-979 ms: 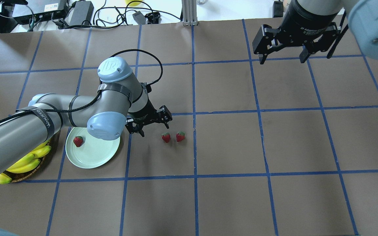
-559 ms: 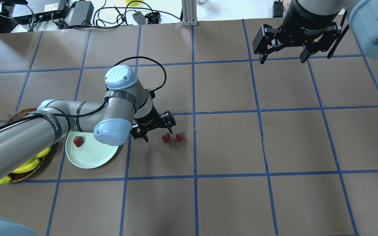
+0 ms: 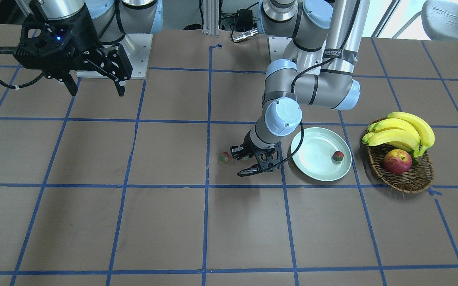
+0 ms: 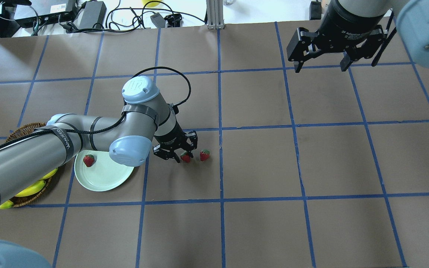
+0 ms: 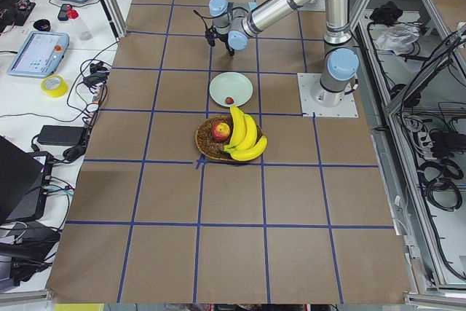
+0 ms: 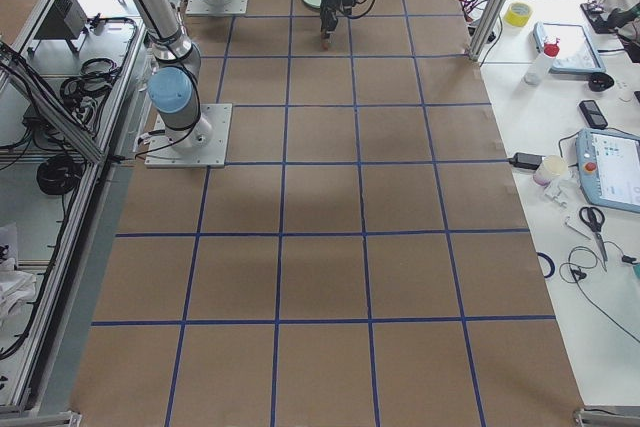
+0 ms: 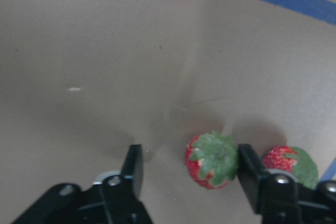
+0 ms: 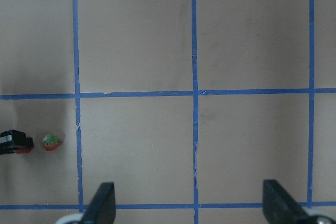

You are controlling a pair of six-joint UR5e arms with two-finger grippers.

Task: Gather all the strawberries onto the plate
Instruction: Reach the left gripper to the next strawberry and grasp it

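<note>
Next, my left gripper needs to close on the nearer strawberry, and only then will it let go of it on the pale mint plate, in between the strawberry already there and the plate's rim (image 3: 335, 170).
Three strawberries show. One (image 4: 88, 160) lies on the pale mint plate (image 4: 106, 176), at its left side; it also shows in the front view (image 3: 337, 156) on the plate (image 3: 312, 161). Two lie on the table right of the plate. My left gripper (image 4: 184, 155) is open and low at the table, its fingers on either side of the nearer strawberry (image 4: 186, 158), seen close in the left wrist view (image 7: 212, 160). The other strawberry (image 4: 205, 155) lies just outside the right finger (image 7: 252, 174). My right gripper (image 4: 320, 67) is open and empty, high at the far right.
A brown wicker basket (image 3: 410, 178) with bananas (image 3: 402, 131) and a red apple (image 3: 397, 161) stands beside the plate, partly under my left arm in the overhead view. Cables and power units line the table's far edge (image 4: 91, 15).
My left gripper has moved right from beside the plate and lowered over the nearer loose strawberry, which now sits between its open fingers. The right arm has not moved.
</note>
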